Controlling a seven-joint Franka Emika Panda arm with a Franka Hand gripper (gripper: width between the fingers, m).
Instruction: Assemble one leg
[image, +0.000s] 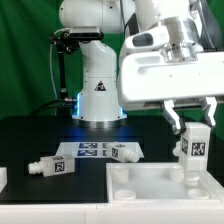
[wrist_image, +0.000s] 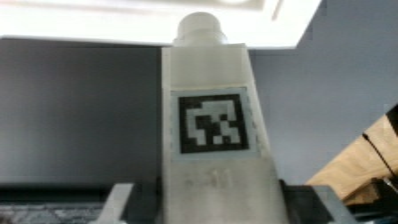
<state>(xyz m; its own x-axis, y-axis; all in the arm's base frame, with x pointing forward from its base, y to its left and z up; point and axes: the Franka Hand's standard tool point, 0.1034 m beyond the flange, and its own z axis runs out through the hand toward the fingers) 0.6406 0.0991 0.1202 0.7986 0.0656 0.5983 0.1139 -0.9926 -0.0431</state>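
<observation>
Next, my gripper should lower the white leg so that it stands upright in the panel's front corner socket (image: 199, 192), which is just below the leg's lower end.
My gripper (image: 191, 113) is shut on a white leg (image: 194, 150) with a black-and-white tag on its side. It holds the leg upright over the large flat white panel (image: 140, 192) at the exterior view's right, and the leg's lower end is still above the panel, not yet at a socket (image: 192, 181). In the wrist view the leg (wrist_image: 214, 110) fills the middle, with its tag facing the camera, and the dark finger pads (wrist_image: 146, 203) press on both sides of it. Two more legs lie on the table, one (image: 52, 166) at the left, one (image: 124, 153) on the marker board.
The marker board (image: 88, 151) lies behind the panel, in front of the arm's base (image: 97, 98). The panel has a round socket (image: 122, 178) near its far left corner. A small white part (image: 3, 177) sits at the exterior view's left edge.
</observation>
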